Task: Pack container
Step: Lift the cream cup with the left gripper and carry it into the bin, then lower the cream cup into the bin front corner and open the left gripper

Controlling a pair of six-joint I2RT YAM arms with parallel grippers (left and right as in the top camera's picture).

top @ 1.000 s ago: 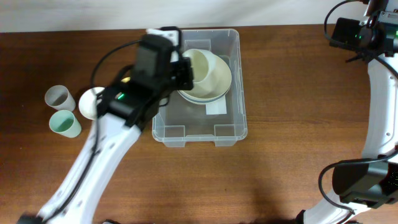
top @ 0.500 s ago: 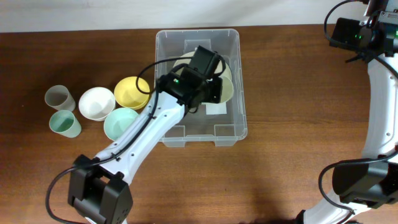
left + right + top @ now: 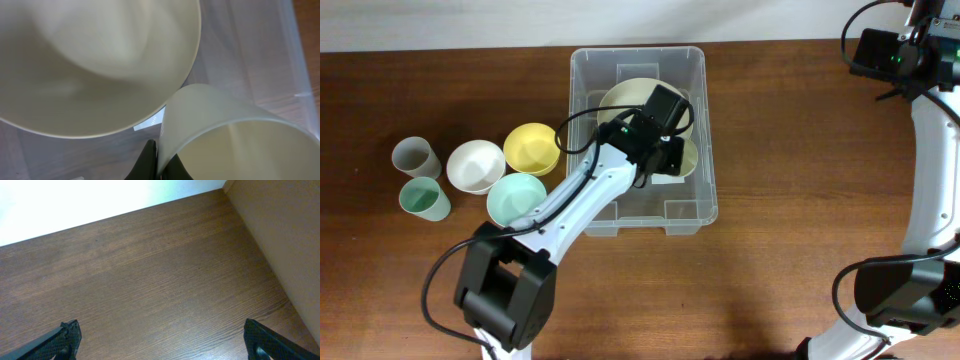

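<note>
The cream cup, now tilted down inside the container, will go on the container's bottom between the wide cream bowl [image 3: 683,193] and the container's near side. My left gripper needs to let go of it there.
The clear plastic container [image 3: 642,208] stands at the table's middle. A wide cream bowl [image 3: 625,99] lies in its far half and fills the top of the left wrist view [image 3: 100,65]. My left gripper [image 3: 670,158] is down inside the container, shut on the rim of a cream cup [image 3: 240,135]. That cup is tilted beside the bowl, near the right wall [image 3: 250,55]. The left gripper [image 3: 161,164] pinches the rim between its two black fingers. The white label [image 3: 150,121] peeks out under the bowl and cup. My right gripper [image 3: 162,340] is open and empty over bare wood.
Left of the container lie a yellow bowl [image 3: 532,148], a white bowl [image 3: 474,165] and a mint bowl [image 3: 515,198]. Further left stand a grey cup [image 3: 415,157] and a mint cup [image 3: 424,198]. The right arm [image 3: 890,55] is at the far right corner.
My left arm has swung right from the container's left edge into it, carrying the cream cup down beside the cream bowl. The yellow and mint bowls are uncovered. The right arm is still.
</note>
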